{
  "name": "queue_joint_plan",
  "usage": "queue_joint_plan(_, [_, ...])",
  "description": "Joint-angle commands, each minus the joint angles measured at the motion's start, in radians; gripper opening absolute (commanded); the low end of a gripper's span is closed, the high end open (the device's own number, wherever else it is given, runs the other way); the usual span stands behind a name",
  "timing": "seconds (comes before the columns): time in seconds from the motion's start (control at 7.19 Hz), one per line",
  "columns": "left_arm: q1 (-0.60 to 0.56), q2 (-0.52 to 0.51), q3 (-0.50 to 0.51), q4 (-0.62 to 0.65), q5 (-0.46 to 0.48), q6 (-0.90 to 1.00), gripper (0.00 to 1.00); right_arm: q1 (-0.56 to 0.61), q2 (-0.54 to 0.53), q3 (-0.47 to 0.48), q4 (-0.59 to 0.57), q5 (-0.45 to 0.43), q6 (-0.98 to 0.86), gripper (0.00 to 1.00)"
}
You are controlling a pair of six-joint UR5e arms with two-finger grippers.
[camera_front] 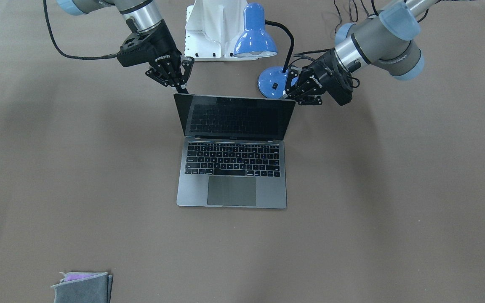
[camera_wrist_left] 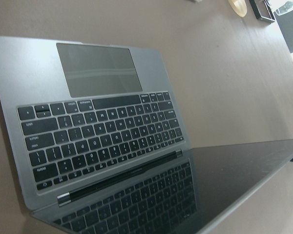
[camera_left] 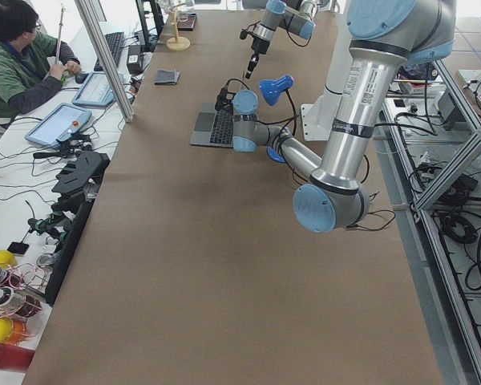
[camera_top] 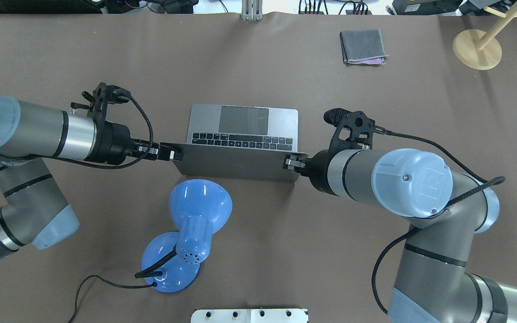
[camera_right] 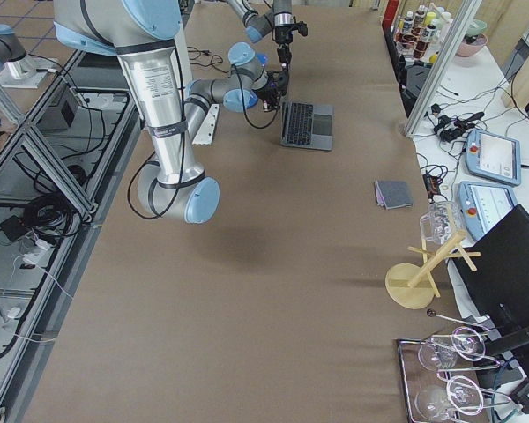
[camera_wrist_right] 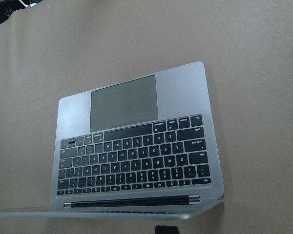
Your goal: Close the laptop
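Note:
Next, my left gripper will push the laptop's lid down and open only once it lies flat, with its fingers near the lid's edge on my left.
The space-grey laptop (camera_front: pixel 232 194) stands open in the middle of the table, its black screen raised and its keyboard facing away from me. Its lid back shows in the overhead view (camera_top: pixel 240 167). My left gripper (camera_top: pixel 172 153) is shut, with its tips at the lid's top corner on my left; it also shows in the front view (camera_front: pixel 288 95). My right gripper (camera_top: pixel 291 162) is shut, with its tips at the lid's other top corner; it too shows in the front view (camera_front: pixel 182 87). Both wrist views look down over the keyboard (camera_wrist_left: pixel 97 136) and trackpad (camera_wrist_right: pixel 124 102).
A blue desk lamp (camera_top: pixel 200 211) stands just behind the lid on my left side, its base (camera_front: pixel 271 82) close to my left gripper. A folded grey cloth (camera_top: pixel 362 46) lies at the far side. A wooden stand (camera_top: pixel 476 49) is at the far right.

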Motion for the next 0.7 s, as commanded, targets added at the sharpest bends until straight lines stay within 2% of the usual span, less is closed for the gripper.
queue_joint_plan(0.0, [-0.042, -0.059, 0.072, 0.008, 0.009, 0.004, 0.00, 0.052, 0.035, -0.067, 0.006, 0.003, -0.007, 0.00])
queue_joint_plan(0.56, [-0.045, -0.162, 0.233, 0.006, 0.125, 0.010, 0.00, 0.115, 0.109, -0.224, 0.009, 0.004, -0.021, 0.00])
